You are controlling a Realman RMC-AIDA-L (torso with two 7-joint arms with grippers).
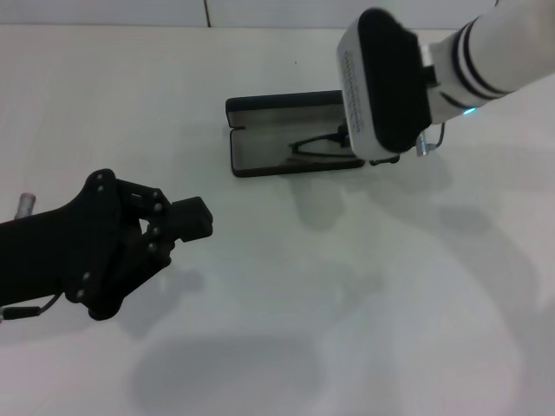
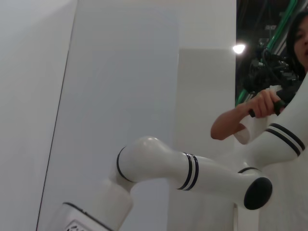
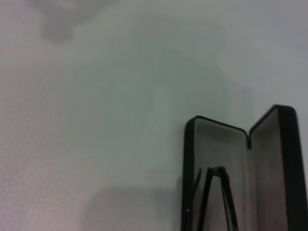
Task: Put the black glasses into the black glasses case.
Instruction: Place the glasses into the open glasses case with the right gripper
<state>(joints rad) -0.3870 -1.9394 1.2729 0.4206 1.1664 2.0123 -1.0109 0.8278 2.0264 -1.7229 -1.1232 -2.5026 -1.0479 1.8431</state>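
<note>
My right gripper is going to let go of the black glasses on the grey lining in the near half of the open case point(image 1: 293, 149) point(image 3: 219, 204).
The black glasses case point(image 1: 232, 130) lies open at the back middle of the white table, grey lining up. It also shows in the right wrist view point(image 3: 191, 159). My right gripper holds the black glasses point(image 1: 314, 148) just over the case's near half, temple arms folded point(image 3: 217, 195). My right gripper point(image 1: 350, 137) hangs over the right end of the case, at the glasses, mostly hidden under its white wrist housing point(image 1: 381, 82). My left gripper point(image 1: 189, 217) is black, shut and empty, high over the table at the front left, well apart from the case.
The white table point(image 1: 364, 286) stretches around the case. The left wrist view looks up at a white robot arm point(image 2: 192, 173), a pale wall, and a person's hand holding a black handle point(image 2: 267, 103).
</note>
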